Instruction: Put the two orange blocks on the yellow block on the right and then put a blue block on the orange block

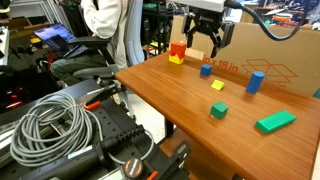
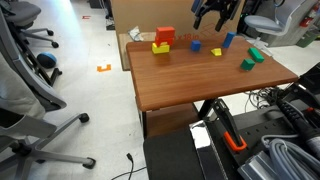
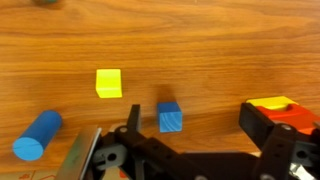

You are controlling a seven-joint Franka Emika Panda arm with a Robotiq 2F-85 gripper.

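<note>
The sides of the blue block (image 1: pixel 206 70) (image 3: pixel 170 117) that lies between the orange-red stack and the small pale-yellow piece will be gripped by my gripper.
An orange-red stack (image 1: pixel 178 47) stands on the yellow block (image 1: pixel 175 60) at the far end of the table; I cannot tell the two orange blocks apart. The stack (image 2: pixel 164 36) and the yellow block (image 2: pixel 159 47) show in both exterior views. In the wrist view the yellow block (image 3: pixel 272 102) shows partly behind one finger. The blue block (image 3: pixel 170 118) lies on the table, also in both exterior views (image 1: pixel 206 69) (image 2: pixel 195 45). My gripper (image 3: pixel 200 128) is open and empty, hovering above the table (image 1: pixel 205 42) (image 2: pixel 213 12). In the wrist view the blue block lies between my fingers, close to one.
A small pale-yellow piece (image 3: pixel 109 83) (image 1: pixel 217 85) and a taller blue block (image 3: pixel 38 135) (image 1: pixel 255 81) lie near the blue block. Two green blocks (image 1: pixel 218 111) (image 1: pixel 275 122) lie nearer the table's other end. A cardboard box (image 1: pixel 285 55) stands behind.
</note>
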